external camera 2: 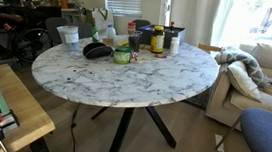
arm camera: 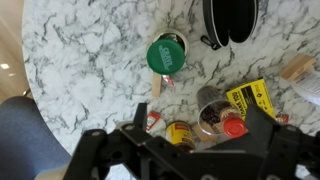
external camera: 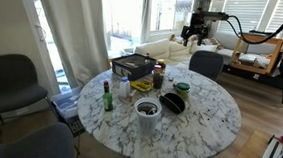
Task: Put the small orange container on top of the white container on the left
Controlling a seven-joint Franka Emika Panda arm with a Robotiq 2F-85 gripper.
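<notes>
My gripper is going to close on the lid of the small orange container (external camera: 150, 73) (arm camera: 234, 127), which sits in the glass jar next to the yellow box.
The small orange container (arm camera: 180, 132) sits in a glass jar on the marble table; it also shows in an exterior view (external camera: 141, 86). The white container (external camera: 147, 115) stands near the table edge and is seen in both exterior views (external camera 2: 67, 37); it is out of the wrist view. My gripper (external camera: 193, 34) hangs high above the table's far side, open and empty. In the wrist view its fingers (arm camera: 198, 122) frame the jar cluster from far above.
A green-lidded tub (arm camera: 166, 54), a black glasses case (arm camera: 232, 20), a red-capped bottle (arm camera: 232, 127) and a yellow box (arm camera: 250, 98) crowd the table (external camera: 214, 114). A green bottle (external camera: 107, 95) stands near the white container. Chairs surround the table.
</notes>
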